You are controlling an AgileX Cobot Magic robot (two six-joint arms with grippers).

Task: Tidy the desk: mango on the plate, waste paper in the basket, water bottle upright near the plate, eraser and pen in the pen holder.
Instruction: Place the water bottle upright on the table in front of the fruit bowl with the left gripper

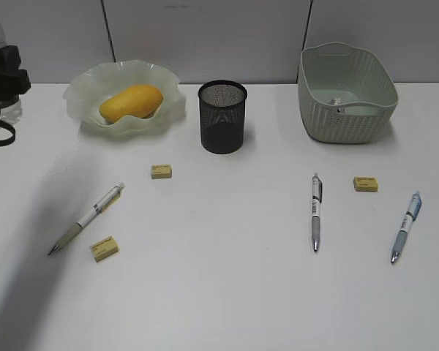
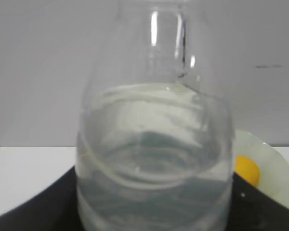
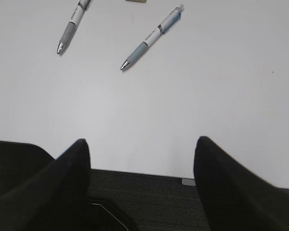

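The left gripper will release the water bottle upright on the desk (image 1: 80,172) between the wavy green plate and the pen nearest it.
At the desk's far left my left gripper (image 1: 1,80) is shut on the clear water bottle (image 2: 154,144), which stands upright and fills the left wrist view. The mango (image 1: 132,102) lies in the wavy green plate (image 1: 80,95) just right of it. The black mesh pen holder (image 1: 222,117) stands mid-back. A small white scrap, likely the waste paper (image 1: 336,98), lies in the basket (image 1: 347,117). Three erasers (image 1: 161,171) (image 1: 104,248) (image 1: 366,183) and three pens (image 1: 88,217) (image 1: 316,212) (image 1: 406,227) lie on the desk. My right gripper (image 3: 142,154) hangs open over the desk's front edge, holding nothing.
A grey partition wall (image 1: 205,36) runs behind the desk. In the right wrist view two pens (image 3: 71,26) (image 3: 151,37) lie ahead on the white top, and dark floor (image 3: 149,202) shows below the edge.
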